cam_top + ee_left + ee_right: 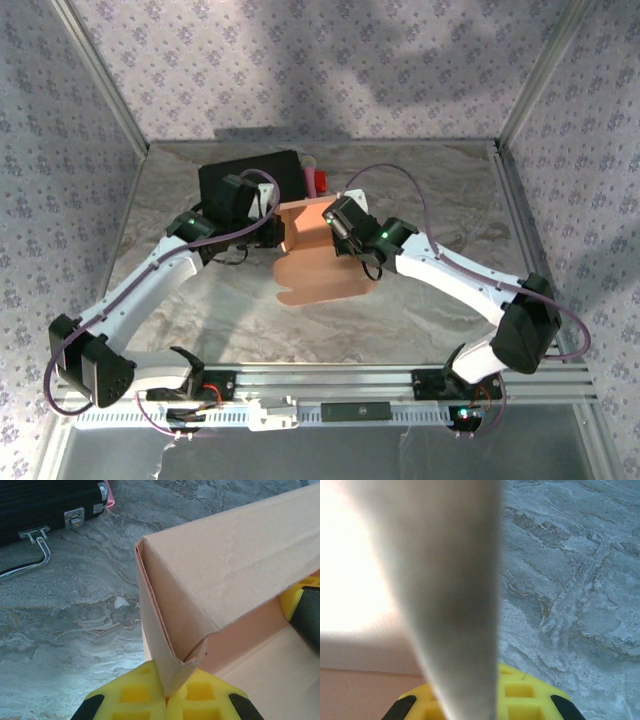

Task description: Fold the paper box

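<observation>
The side flap stands up high between the fingers of the robot's right gripper, so next the right gripper opens, backs away and pinches the side of the box at the box's far corner (334,200).
The paper box (318,262) is light orange-tan cardboard, partly folded, lying mid-table between both arms. My left gripper (272,226) sits at its left side. In the left wrist view its yellow pads (135,692) are shut on the lower corner of a raised box wall (230,555). My right gripper (338,226) is at the box's upper right part. In the right wrist view a blurred cardboard flap (450,605) runs down between its yellow pads (525,695), and that gripper (470,702) is shut on it. A yellow fingertip (295,600) of the right gripper shows inside the box.
A black case (250,178) with metal latches and a handle (30,555) lies just behind the left gripper. A small red object (320,182) sits beside it. The grey marble table (430,210) is bounded by metal frame posts and patterned walls.
</observation>
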Controlling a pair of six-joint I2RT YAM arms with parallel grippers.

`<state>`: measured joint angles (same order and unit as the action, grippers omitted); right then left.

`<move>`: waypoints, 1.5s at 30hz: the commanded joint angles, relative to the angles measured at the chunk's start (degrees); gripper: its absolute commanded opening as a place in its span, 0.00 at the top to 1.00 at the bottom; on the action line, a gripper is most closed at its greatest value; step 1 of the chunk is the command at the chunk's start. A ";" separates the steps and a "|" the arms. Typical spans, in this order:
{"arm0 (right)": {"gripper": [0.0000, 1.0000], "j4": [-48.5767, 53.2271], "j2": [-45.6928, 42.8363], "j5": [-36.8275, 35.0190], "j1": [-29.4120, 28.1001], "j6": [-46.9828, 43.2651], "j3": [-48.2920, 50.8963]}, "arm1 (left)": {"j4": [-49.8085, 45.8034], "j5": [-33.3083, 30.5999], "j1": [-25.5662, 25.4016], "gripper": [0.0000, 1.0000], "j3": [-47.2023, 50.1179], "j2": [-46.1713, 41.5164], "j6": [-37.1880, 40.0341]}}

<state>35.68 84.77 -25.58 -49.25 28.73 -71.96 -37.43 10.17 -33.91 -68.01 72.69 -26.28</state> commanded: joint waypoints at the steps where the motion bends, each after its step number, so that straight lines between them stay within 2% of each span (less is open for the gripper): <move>1: 1.00 2.61 0.82 -4.81 -0.58 0.96 -1.86 | 1.18 1.12 -1.49 1.00 -2.83 0.00 -0.43; 4: 1.00 2.94 0.80 -4.57 -0.58 1.11 -1.86 | 1.23 0.62 -2.04 1.00 -3.00 0.43 -0.52; 5: 0.92 3.05 0.73 -3.91 -0.54 1.06 -1.87 | 1.26 0.52 -2.13 1.00 -3.09 0.52 -0.52; 7: 0.68 2.48 -0.44 -1.82 -0.09 0.81 -1.78 | 1.15 0.18 -2.29 1.00 -3.26 0.77 -0.68; 8: 0.62 2.31 -1.16 -1.12 0.08 0.59 -1.83 | 0.99 -0.11 -2.29 1.00 -3.27 0.83 -0.77; 11: 0.52 2.55 -2.95 1.09 0.28 -0.29 -3.06 | 0.71 -1.13 -2.28 1.00 -3.45 1.13 -1.05; 14: 0.49 3.32 -3.26 1.85 0.52 -0.69 -4.29 | 0.99 -1.12 -2.44 1.00 -3.38 1.43 -1.15; 18: 0.55 3.70 -2.83 1.81 1.60 -0.37 -4.40 | 1.13 -1.11 -2.64 1.00 -3.56 1.56 -1.18; 22: 0.56 3.17 -3.12 1.27 1.94 -0.01 -3.68 | 0.71 -1.02 -2.69 1.00 -4.03 1.91 -0.88; 23: 0.60 3.15 -3.12 0.94 1.92 0.05 -3.71 | 0.70 -0.95 -2.74 1.00 -4.06 2.02 -0.83; 28: 0.92 3.47 -2.59 -1.15 1.92 -0.12 -3.88 | 0.77 -1.12 -2.87 1.00 -3.97 1.98 -0.96; 30: 1.00 3.84 -2.27 -1.66 1.81 -0.17 -4.14 | 0.70 -1.25 -2.96 1.00 -4.01 2.11 -1.05; 33: 1.00 3.87 -2.27 -2.36 1.62 0.08 -3.91 | 0.66 -1.62 -3.23 1.00 -4.28 2.44 -1.31; 34: 0.96 3.80 -2.40 -2.28 1.62 0.05 -3.89 | 0.52 -1.99 -3.36 1.00 -4.39 2.55 -1.40; 36: 0.66 4.00 -3.01 -2.19 1.60 -0.12 -4.22 | -0.13 -3.08 -3.78 1.00 -4.74 2.98 -1.66; 37: 0.55 4.46 -3.36 -2.06 1.64 -0.34 -4.62 | -0.58 -3.57 -3.95 1.00 -4.98 3.23 -1.74; 38: 0.49 4.88 -3.77 -1.74 1.84 -0.47 -5.15 | -0.86 -4.16 -4.12 1.00 -5.05 3.40 -1.91; 41: 0.39 6.20 -4.12 0.36 2.40 -1.66 -7.79 | -2.94 -6.93 -4.80 1.00 -5.52 3.96 -2.59; 45: 0.37 7.65 -2.44 1.31 2.93 -2.05 -10.49 | -2.76 -7.27 -5.08 1.00 -5.72 4.47 -3.25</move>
<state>41.67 82.59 -24.82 -46.78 27.42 -79.90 -39.03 4.16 -38.44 -71.61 76.73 -28.62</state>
